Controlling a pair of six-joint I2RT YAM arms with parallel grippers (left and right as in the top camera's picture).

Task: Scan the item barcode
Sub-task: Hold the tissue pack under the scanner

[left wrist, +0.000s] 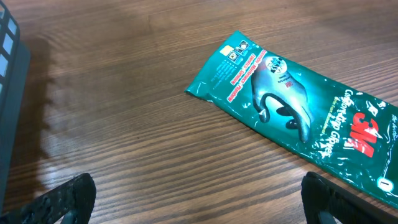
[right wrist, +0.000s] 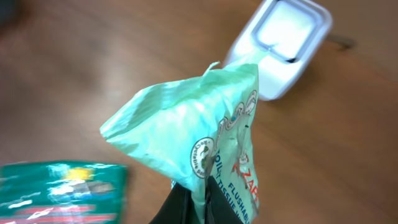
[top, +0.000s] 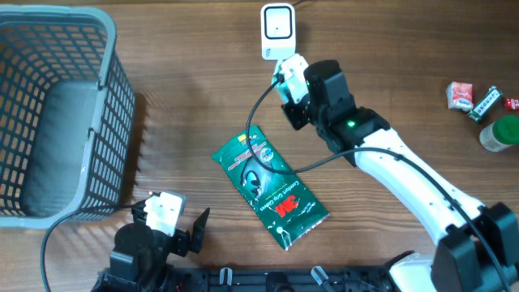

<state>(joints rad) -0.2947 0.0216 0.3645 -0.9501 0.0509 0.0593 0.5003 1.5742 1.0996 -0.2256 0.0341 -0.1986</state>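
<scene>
I need to use my right gripper to set the pale green pack down on the bare wood (top: 421, 76) next to the small red-and-white packet.
My right gripper (right wrist: 202, 202) is shut on the lower edge of a pale green pack of flushable tissue wipes (right wrist: 199, 130). The pack stands upright just in front of the white scanner (right wrist: 283, 46), overlapping its near edge in the right wrist view. From overhead, the right gripper (top: 288, 81) sits directly below the scanner (top: 277, 31) at the table's far side. No barcode shows on the pack's visible face. My left gripper (left wrist: 199, 202) is open and empty low over bare wood, at the front left (top: 172, 215).
A green 3M glove packet (top: 270, 188) (left wrist: 298, 106) lies flat mid-table, just right of the left gripper. A grey plastic basket (top: 105, 122) stands at the far left. Small packets (top: 461, 96) and a green-capped container (top: 501, 134) sit at the right edge.
</scene>
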